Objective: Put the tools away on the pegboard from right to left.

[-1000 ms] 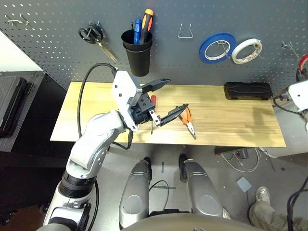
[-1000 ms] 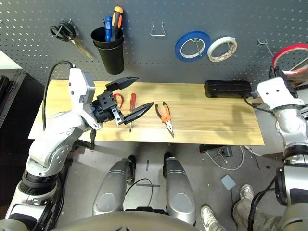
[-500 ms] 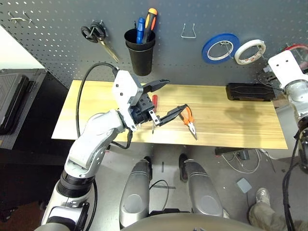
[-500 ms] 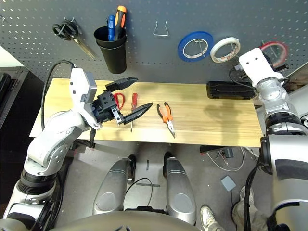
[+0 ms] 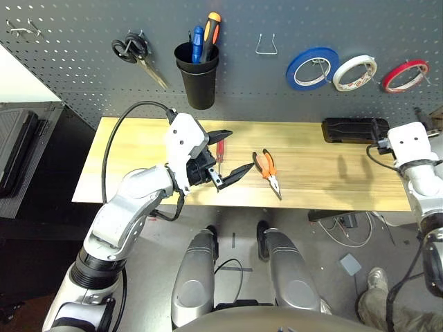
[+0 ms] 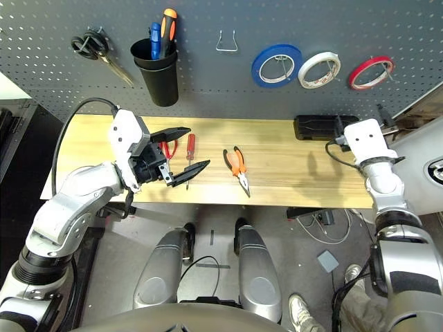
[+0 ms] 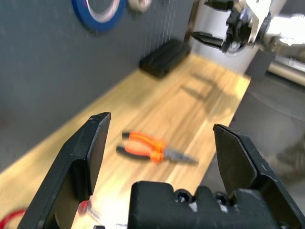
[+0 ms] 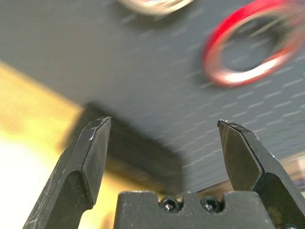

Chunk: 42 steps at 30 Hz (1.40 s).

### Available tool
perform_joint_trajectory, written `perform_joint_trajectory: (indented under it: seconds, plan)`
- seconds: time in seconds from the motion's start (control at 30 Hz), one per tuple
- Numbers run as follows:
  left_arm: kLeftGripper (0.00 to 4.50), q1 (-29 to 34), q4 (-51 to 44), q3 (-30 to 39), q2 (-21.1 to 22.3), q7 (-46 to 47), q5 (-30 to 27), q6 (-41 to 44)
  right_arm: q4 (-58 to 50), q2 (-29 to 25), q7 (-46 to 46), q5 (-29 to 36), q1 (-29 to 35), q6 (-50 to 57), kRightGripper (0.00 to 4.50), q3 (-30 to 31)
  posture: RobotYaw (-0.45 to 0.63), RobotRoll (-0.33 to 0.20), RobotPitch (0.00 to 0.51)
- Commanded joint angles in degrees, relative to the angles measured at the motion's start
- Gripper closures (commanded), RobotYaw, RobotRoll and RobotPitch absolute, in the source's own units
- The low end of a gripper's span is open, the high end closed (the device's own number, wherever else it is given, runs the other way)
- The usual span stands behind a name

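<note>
The robot's right gripper should next move to the orange-and-black pliers and close around both pliers' handles (image 5: 266, 168), near the joint of the pliers.
The thin red tape ring (image 5: 405, 75) hangs on a hook at the right end of the dark pegboard (image 5: 69, 76). My right gripper (image 8: 163, 123) is open and empty, below the ring and apart from it, by the table's right end. The orange-and-black pliers (image 5: 267, 172) lie mid-table. The red-handled screwdriver (image 5: 220, 147) lies just left of them. Red scissor handles (image 6: 168, 146) peek out behind my left gripper (image 5: 242, 149). That gripper hovers open and empty over the screwdriver.
On the pegboard hang black-handled scissors (image 5: 135, 52), a black cup (image 5: 198, 76) holding screwdrivers, an empty wire hook (image 5: 266, 47), a blue tape roll (image 5: 311, 68) and a white one (image 5: 355, 72). A black case (image 5: 356, 129) lies at the back right of the wooden table (image 5: 332, 180).
My right gripper has opened and let go of the red tape ring, which now hangs on the pegboard. The right arm has dropped back towards the table. The left gripper has sunk slightly.
</note>
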Motion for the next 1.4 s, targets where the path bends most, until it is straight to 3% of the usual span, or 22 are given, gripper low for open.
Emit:
perform_joint_trajectory:
  seconds: [0.03,0.33,0.43,0.57,0.7,1.03,1.4]
  plan:
    - [0.0,1.39,0.78,-2.13,2.77,-1.47,2.05,2.84,-7.86,2.55,5.1,2.57,3.12,11.18,0.03,0.83,0.19,0.0,0.281]
    - [0.0,2.12,1.45,-3.67,6.86,-1.35,5.77,8.09,-44.55,8.4,15.12,9.9,9.73,55.12,0.03,4.64,0.19,0.0,0.294]
    - [0.0,2.14,1.21,-3.79,6.87,-1.12,6.24,9.66,-52.37,8.88,17.1,12.36,9.39,69.46,0.03,6.07,0.2,0.0,0.3]
    - [0.0,2.31,1.02,-3.8,6.9,-0.84,6.84,10.85,-56.63,9.75,18.01,14.11,7.41,81.04,0.03,7.84,0.21,0.0,0.303]
    - [0.0,2.53,1.1,-4.05,7.12,-0.73,8.04,11.32,-54.73,11.63,18.5,14.16,3.85,87.84,0.03,11.0,0.22,0.0,0.315]
    - [0.0,3.46,-0.29,-3.31,6.53,0.04,8.51,13.16,-39.59,15.87,15.47,7.8,-5.27,89.43,0.03,18.38,0.26,0.0,0.34]
    - [0.0,4.43,-0.47,-3.26,5.35,1.37,8.97,13.78,-14.41,22.93,11.95,3.76,-14.33,82.03,0.03,17.46,0.28,0.0,0.344]
